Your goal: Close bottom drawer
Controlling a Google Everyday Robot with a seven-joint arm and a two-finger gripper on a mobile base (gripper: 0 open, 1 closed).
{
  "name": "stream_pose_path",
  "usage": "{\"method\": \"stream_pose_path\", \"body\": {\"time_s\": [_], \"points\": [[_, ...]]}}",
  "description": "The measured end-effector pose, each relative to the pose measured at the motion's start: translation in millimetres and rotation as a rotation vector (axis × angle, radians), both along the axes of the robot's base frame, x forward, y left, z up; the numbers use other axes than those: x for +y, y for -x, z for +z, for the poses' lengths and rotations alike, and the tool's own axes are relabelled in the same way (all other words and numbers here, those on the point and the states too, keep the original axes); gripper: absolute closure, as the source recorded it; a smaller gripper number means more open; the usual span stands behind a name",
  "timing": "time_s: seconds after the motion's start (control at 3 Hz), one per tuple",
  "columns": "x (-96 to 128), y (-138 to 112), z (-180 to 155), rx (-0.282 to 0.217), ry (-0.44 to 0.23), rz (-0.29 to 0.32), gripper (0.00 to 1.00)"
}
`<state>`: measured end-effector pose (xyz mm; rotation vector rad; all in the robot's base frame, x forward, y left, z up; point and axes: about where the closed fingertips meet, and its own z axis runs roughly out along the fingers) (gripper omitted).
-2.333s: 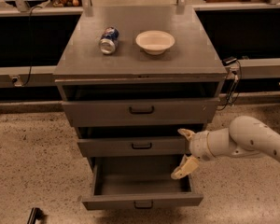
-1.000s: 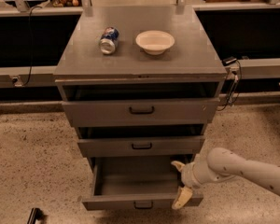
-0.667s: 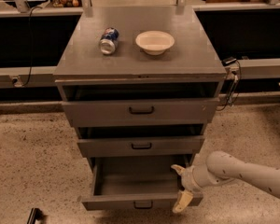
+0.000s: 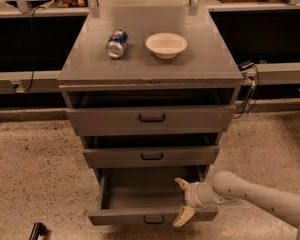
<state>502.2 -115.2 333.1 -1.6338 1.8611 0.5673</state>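
Observation:
I should next close my gripper just outside the bottom drawer's front [image 4: 184, 222], between the drawer's black handle and the corner closest to my arm.
The bottom drawer [image 4: 130, 216] is the lowest of three grey drawers in the grey cabinet [image 4: 150, 74]. It is pulled far out, its inside is empty, and a small black handle [image 4: 153, 219] sits on its low front. My gripper [image 4: 182, 200] comes in from the right on a pale arm [image 4: 255, 194]. It is open, with one fingertip [image 4: 180, 183] over the drawer's inside and the other fingertip [image 4: 179, 220] down at the front panel's right part, so the drawer front lies between them.
The middle drawer [image 4: 151, 156] and the top drawer [image 4: 151, 118] stand slightly out. A tipped soda can [image 4: 117, 43] and a white bowl [image 4: 166, 45] rest on the cabinet top. A black cable [image 4: 249, 91] hangs at the right. Speckled floor [image 4: 35, 179] surrounds the cabinet.
My gripper has moved down from beside the middle drawer to the bottom drawer's right front corner. Since half a second ago it has shifted left along the drawer front. The drawer is as far out as before.

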Motion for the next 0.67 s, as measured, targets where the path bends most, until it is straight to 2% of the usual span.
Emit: {"method": "stream_pose_path", "body": {"time_s": [0.33, 0.67], "points": [[11.8, 18.9, -31.7, 0.008, -0.038, 0.028, 0.0], [12.2, 19.4, -32.0, 0.009, -0.037, 0.029, 0.0]]}}
